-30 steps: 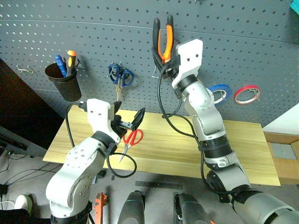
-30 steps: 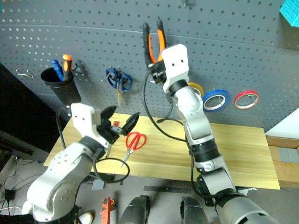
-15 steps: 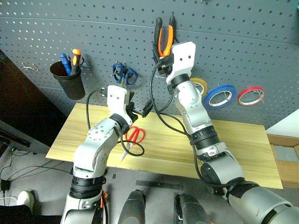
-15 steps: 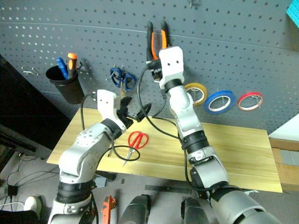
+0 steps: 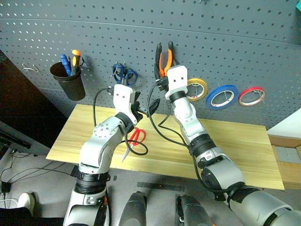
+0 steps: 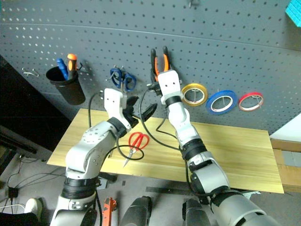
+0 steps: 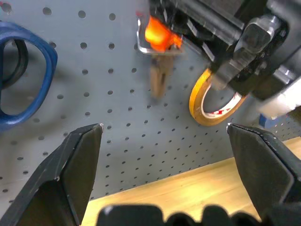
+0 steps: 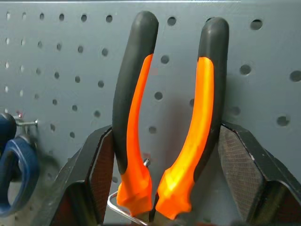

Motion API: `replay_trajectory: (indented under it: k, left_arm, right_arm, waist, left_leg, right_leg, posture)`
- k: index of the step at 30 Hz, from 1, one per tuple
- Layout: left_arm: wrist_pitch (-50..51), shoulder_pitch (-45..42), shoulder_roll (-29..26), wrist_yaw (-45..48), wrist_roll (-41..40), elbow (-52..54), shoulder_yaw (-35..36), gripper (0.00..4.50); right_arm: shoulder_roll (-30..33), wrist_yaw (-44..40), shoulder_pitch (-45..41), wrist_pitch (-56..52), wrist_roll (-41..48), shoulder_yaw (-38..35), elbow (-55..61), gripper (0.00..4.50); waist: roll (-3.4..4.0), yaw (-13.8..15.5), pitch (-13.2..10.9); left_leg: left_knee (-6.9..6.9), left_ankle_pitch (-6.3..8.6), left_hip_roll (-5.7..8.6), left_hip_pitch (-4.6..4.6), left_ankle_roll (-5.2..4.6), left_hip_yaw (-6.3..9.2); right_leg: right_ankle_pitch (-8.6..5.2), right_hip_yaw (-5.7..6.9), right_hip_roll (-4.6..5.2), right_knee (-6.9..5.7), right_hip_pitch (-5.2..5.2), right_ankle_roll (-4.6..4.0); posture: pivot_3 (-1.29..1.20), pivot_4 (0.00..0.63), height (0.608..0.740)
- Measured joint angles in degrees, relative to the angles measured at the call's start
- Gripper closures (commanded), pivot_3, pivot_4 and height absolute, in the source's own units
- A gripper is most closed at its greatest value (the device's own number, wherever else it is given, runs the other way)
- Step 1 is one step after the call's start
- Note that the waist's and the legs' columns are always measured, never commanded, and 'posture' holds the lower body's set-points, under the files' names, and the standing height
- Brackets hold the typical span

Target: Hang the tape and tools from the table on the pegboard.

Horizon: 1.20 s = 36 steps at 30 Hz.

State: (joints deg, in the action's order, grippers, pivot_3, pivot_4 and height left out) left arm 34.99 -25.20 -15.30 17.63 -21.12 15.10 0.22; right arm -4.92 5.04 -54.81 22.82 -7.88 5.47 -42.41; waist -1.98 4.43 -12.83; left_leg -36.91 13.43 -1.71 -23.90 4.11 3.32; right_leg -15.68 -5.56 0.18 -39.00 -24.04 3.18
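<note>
Next, I close my left gripper on the red-handled scissors' blades (image 5: 126, 152) on the wooden table, just below the scissors' joint.
The pliers (image 5: 164, 56) with orange-and-black handles stand handles-up against the dark grey pegboard (image 5: 244, 37), and my right gripper (image 5: 162, 74) is shut on them. In the right wrist view both handles (image 8: 136, 108) sit between the fingers (image 8: 101, 169), and a metal hook (image 8: 117, 207) shows near the pliers' joint. My left gripper (image 5: 145, 104) is open and empty, level, just left of the right wrist and close to the board. The red-handled scissors (image 5: 135, 136) lie on the wooden table (image 5: 235, 146) below it. The blue tape (image 5: 222, 96) hangs on the board.
A yellow roll (image 5: 196, 89) and a red roll (image 5: 251, 95) hang either side of the blue tape. Blue-handled scissors (image 5: 124, 74) hang left of the pliers. A black cup (image 5: 69, 84) with blue and orange drivers hangs further left. An empty hook (image 5: 29, 69) is at the far left.
My right gripper has brought the pliers lower down the pegboard. My left gripper has moved forward and right, from over the table's front to close by the board.
</note>
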Motion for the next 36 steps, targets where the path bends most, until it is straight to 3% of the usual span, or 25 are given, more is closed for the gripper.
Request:
replay_trajectory:
  k: [5, 6, 10, 16, 20, 25, 30, 36]
  left_arm:
    - [0.0, 0.3, 0.1, 0.0, 0.0, 0.0, 0.0, 0.00]
    - [0.0, 0.3, 0.1, 0.0, 0.0, 0.0, 0.0, 0.00]
    - [0.0, 0.5, 0.3, 0.0, 0.0, 0.0, -0.1, 0.00]
    - [0.8, 3.1, 0.0, 0.4, -0.1, 0.6, 0.1, 0.00]
    - [2.1, 9.4, -1.2, -1.0, 0.6, 4.2, 0.3, 0.00]
    - [2.2, 16.0, -2.2, -3.5, 4.5, 4.3, 0.2, 0.00]
    - [2.2, 15.8, -2.1, -7.2, 8.6, -4.4, 0.4, 0.00]
    - [2.6, 15.3, -2.3, -5.4, 10.1, -15.0, -0.1, 0.00]
  right_arm:
    - [1.0, -2.0, 1.9, -2.0, 0.2, 0.2, 1.5, 0.10]
    - [1.2, -2.8, 2.7, -2.5, 0.2, 0.3, 1.6, 0.04]
    - [1.9, -4.3, 4.3, -4.3, 0.2, 0.3, 3.6, 0.04]
    - [4.1, -11.6, 11.0, -11.7, 2.7, 0.6, 17.7, 0.04]
    - [8.4, -21.6, 20.6, -22.3, 7.6, 3.7, 35.3, 0.04]
    - [15.5, -32.7, 30.4, -33.0, 13.9, 6.9, 49.0, 0.04]
    - [25.7, -46.2, 39.1, -36.3, 16.3, 14.3, 56.2, 0.04]
    - [28.7, -51.3, 40.2, -39.0, 15.6, 18.4, 56.1, 0.04]
  waist:
    - [0.00, 0.0, 0.0]
    - [0.00, 0.0, 0.0]
    - [0.01, -0.1, 0.0]
    - [0.01, -0.3, 0.0]
    - [0.04, -1.0, 0.0]
    - [0.09, -1.8, -0.1]
    - [0.25, -2.4, -0.5]
    - [0.16, -3.9, -1.7]
  left_leg:
    - [-0.01, 0.00, -0.01, 0.00, 0.00, 0.01]
    - [-0.01, 0.00, -0.01, -0.01, 0.00, 0.01]
    - [-0.01, 0.00, -0.01, -0.01, 0.00, 0.01]
    - [0.00, 0.00, -0.01, -0.02, -0.01, 0.02]
    - [0.02, 0.02, -0.02, -0.04, -0.02, 0.06]
    - [-0.03, 0.02, -0.02, 0.07, -0.03, 0.17]
    - [-0.04, 0.00, 0.01, 0.62, -0.07, 0.17]
    - [-0.03, -0.01, -0.05, 0.66, -0.08, 0.19]
  right_leg:
    - [-0.01, 0.01, 0.00, 0.00, 0.01, -0.02]
    - [-0.01, 0.01, 0.00, 0.00, 0.01, -0.02]
    - [-0.01, 0.01, 0.00, -0.01, -0.01, -0.02]
    - [-0.02, 0.01, 0.00, 0.02, 0.00, -0.02]
    - [-0.03, 0.01, 0.02, 0.06, 0.03, -0.02]
    - [-0.07, 0.08, -0.01, 0.04, 0.19, -0.04]
    - [-0.29, 0.09, -0.01, 0.16, 0.80, 0.22]
    - [-0.31, 0.07, -0.08, 0.10, 0.79, 0.24]
  posture:
    - [0.25, 0.203, 0.740]
    - [0.25, 0.203, 0.740]
    - [0.23, 0.204, 0.740]
    - [0.19, 0.212, 0.740]
    - [0.17, 0.221, 0.740]
    - [0.15, 0.237, 0.740]
    - [0.13, 0.259, 0.740]
    - [0.11, 0.294, 0.740]
